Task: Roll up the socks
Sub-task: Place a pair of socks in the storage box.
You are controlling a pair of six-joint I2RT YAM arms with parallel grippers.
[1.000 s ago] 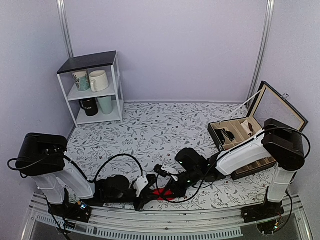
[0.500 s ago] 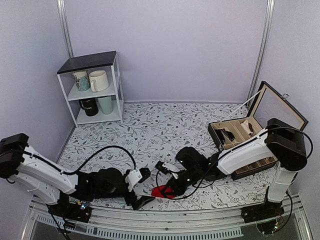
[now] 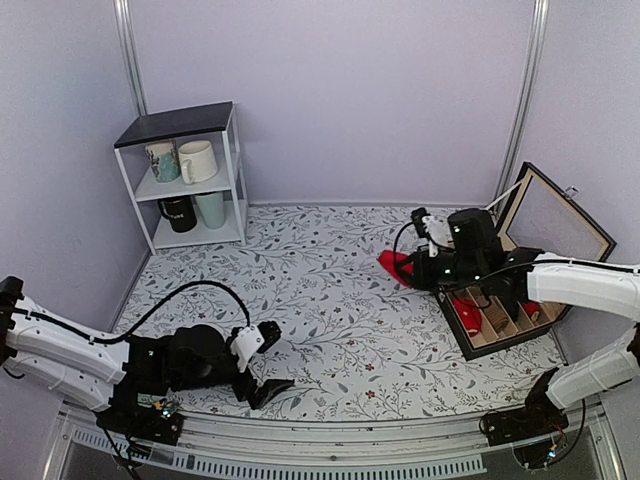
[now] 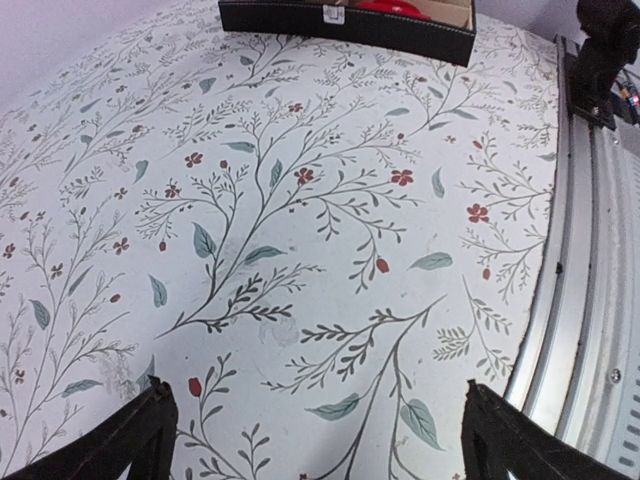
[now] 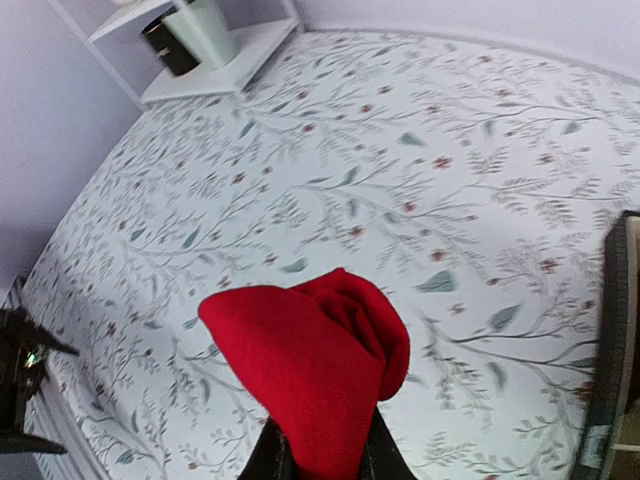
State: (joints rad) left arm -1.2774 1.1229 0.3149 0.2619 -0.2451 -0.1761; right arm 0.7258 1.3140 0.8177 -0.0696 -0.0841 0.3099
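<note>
The robot's right gripper should set the red socks down in a middle compartment (image 3: 477,261) along the far side of the open box.
The socks (image 3: 395,265) are a fist-sized bright red roll, held in the air just left of the open box (image 3: 500,335) at the right of the table. My right gripper (image 3: 413,272) is shut on the roll's lower end. In the right wrist view the socks (image 5: 322,365) bulge out above the two dark fingertips (image 5: 268,462), well above the floral cloth. My left gripper (image 3: 272,362) stands wide open low over the cloth at the front left. Nothing lies between its fingers (image 4: 140,440), only patterned cloth.
The box holds divided compartments with more red fabric (image 3: 466,304) inside; its lid (image 3: 560,215) stands open at the back right. A white shelf (image 3: 190,180) with mugs stands at the back left. A metal rail (image 4: 585,260) runs along the table's near edge.
My right arm lifted the red roll from the front centre and carried it back and right to the box. My left gripper opened and drew back to the left.
</note>
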